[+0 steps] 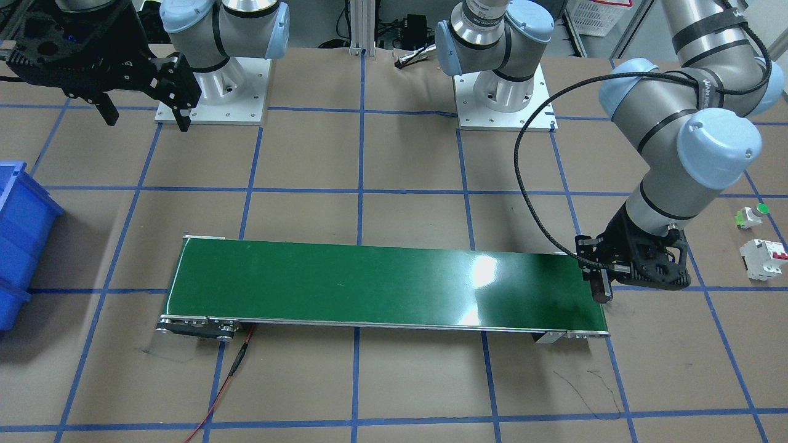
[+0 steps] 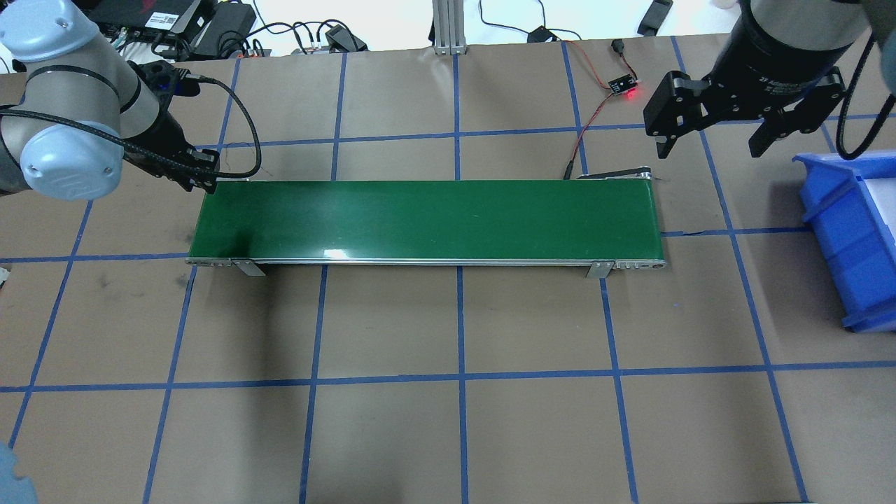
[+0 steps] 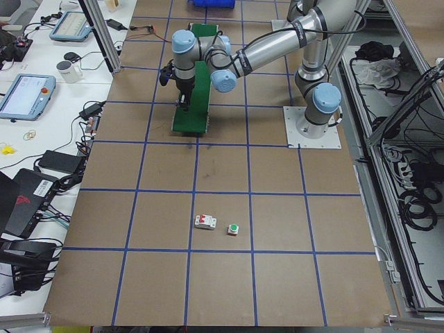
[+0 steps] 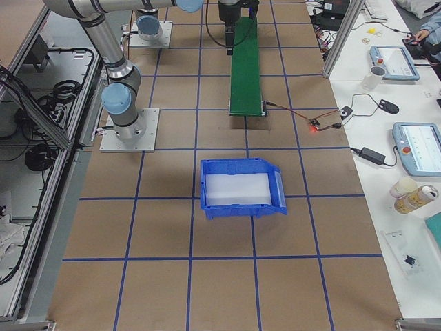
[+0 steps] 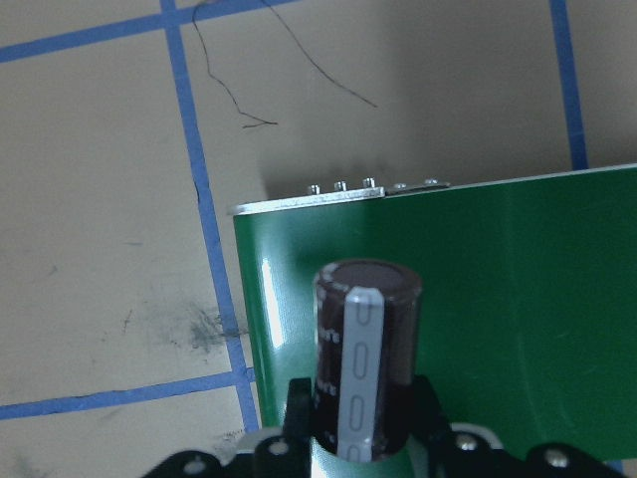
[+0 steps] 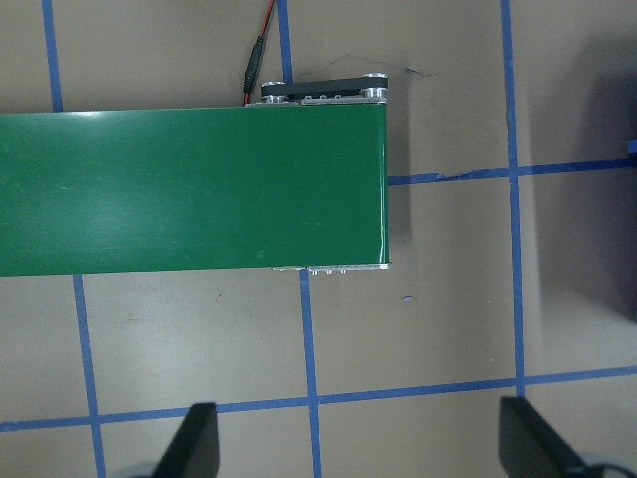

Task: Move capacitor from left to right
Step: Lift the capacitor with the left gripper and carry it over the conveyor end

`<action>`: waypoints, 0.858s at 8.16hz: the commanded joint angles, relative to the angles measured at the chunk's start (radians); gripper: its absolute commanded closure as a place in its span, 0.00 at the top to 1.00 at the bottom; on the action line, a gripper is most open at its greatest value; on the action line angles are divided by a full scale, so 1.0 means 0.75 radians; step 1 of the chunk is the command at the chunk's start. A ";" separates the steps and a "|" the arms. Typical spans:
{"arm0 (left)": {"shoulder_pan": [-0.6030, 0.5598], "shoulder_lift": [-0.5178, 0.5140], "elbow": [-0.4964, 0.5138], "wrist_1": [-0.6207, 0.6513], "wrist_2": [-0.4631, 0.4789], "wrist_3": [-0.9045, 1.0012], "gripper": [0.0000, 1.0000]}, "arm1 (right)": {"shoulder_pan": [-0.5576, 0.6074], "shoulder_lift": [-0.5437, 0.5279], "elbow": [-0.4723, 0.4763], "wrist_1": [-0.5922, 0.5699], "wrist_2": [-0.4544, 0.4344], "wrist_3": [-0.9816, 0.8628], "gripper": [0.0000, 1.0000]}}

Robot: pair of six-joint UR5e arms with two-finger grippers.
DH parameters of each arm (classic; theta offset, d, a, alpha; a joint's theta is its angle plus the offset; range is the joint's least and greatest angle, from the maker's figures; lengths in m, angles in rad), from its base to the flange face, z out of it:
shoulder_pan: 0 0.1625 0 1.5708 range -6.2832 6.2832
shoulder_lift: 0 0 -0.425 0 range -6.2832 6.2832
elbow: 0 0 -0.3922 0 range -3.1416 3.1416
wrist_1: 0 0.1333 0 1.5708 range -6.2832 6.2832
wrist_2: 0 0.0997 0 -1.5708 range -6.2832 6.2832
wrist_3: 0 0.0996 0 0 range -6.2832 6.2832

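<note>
My left gripper is going to let go of the capacitor on the green conveyor belt's end (image 1: pixel 574 298) (image 5: pixel 366 327), farthest from the blue bin. The capacitor is held well above the belt now, so it needs to be lowered first.
My left gripper (image 1: pixel 606 280) is shut on the capacitor (image 1: pixel 601 288), a dark brown cylinder with a pale stripe. It holds the capacitor on its side well above the left end of the green conveyor belt (image 1: pixel 369 283). In the left wrist view the capacitor (image 5: pixel 366 368) lies between the fingers (image 5: pixel 430 403), with the belt's end (image 5: pixel 518 299) below it. In the overhead view the left gripper (image 2: pixel 203 178) hides the capacitor. My right gripper (image 2: pixel 710 143) is open and empty, raised beyond the belt's right end (image 2: pixel 651 210); its fingertips (image 6: pixel 194 443) frame the wrist view.
A blue bin (image 2: pixel 840 231) stands on the table to the right of the belt and also shows in the exterior right view (image 4: pixel 204 186). A white breaker (image 1: pixel 763 258) and a green-capped push-button (image 1: pixel 752 215) lie on the robot's far left. A red wire (image 2: pixel 595 112) runs to the belt's motor end.
</note>
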 commanded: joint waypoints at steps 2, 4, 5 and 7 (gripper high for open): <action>0.000 -0.097 0.008 -0.003 0.004 -0.008 0.00 | 0.000 0.000 0.000 0.000 -0.001 0.000 1.00; 0.000 -0.126 -0.006 -0.003 0.006 -0.185 0.00 | 0.000 0.000 0.000 0.000 -0.001 0.000 1.00; 0.000 -0.142 -0.008 -0.003 0.006 -0.182 0.00 | 0.000 0.000 0.000 0.000 -0.001 0.000 1.00; 0.000 -0.157 -0.008 -0.003 0.004 -0.184 0.00 | 0.000 0.000 0.000 0.000 -0.003 0.000 1.00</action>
